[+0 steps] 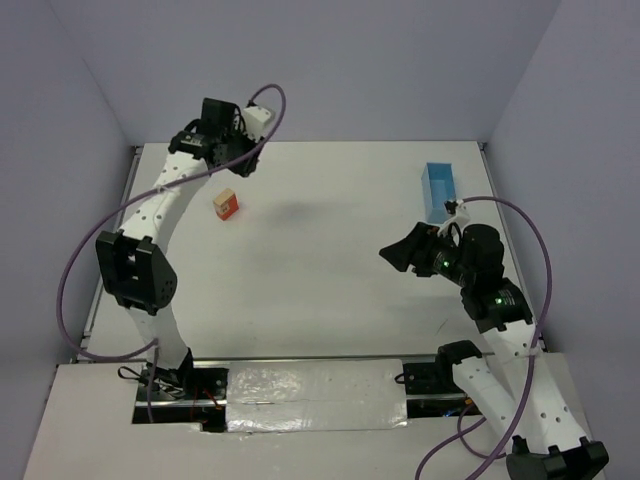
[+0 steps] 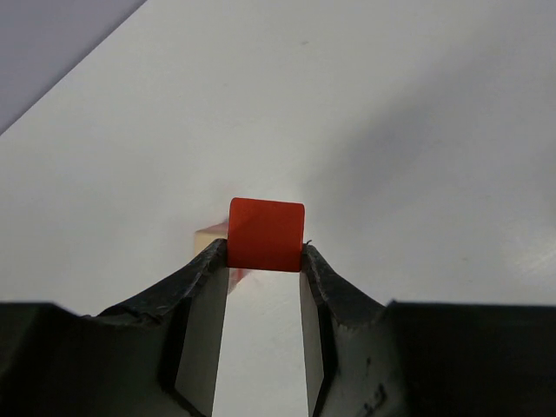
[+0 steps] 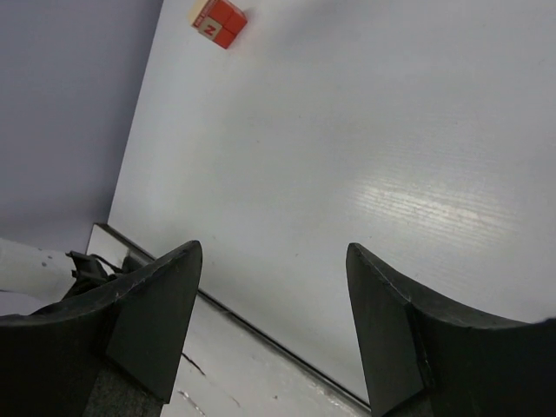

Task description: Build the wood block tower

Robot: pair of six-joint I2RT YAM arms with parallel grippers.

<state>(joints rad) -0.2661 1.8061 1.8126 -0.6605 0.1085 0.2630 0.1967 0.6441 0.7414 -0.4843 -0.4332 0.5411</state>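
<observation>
Next, my left gripper places the red-orange block on the tan top of the small stack point(image 1: 225, 197) point(image 2: 215, 240).
My left gripper point(image 2: 265, 249) is shut on a red-orange block point(image 2: 266, 233), pinched between its fingertips. Behind that block a tan and red piece point(image 2: 210, 233) rests on the table, mostly hidden. From above, the left gripper point(image 1: 238, 152) hangs at the far left, just beyond a small red-orange and tan stack point(image 1: 225, 204) standing on the white table point(image 1: 320, 280). The same stack point(image 3: 218, 21) appears far off in the right wrist view. My right gripper point(image 1: 398, 253) point(image 3: 274, 252) is open and empty, raised at the right side and pointing left.
A light blue rectangular box point(image 1: 440, 190) stands at the far right of the table, just behind the right arm. A strip of silver tape point(image 1: 310, 390) runs along the near edge between the arm bases. Grey walls close in the table on three sides.
</observation>
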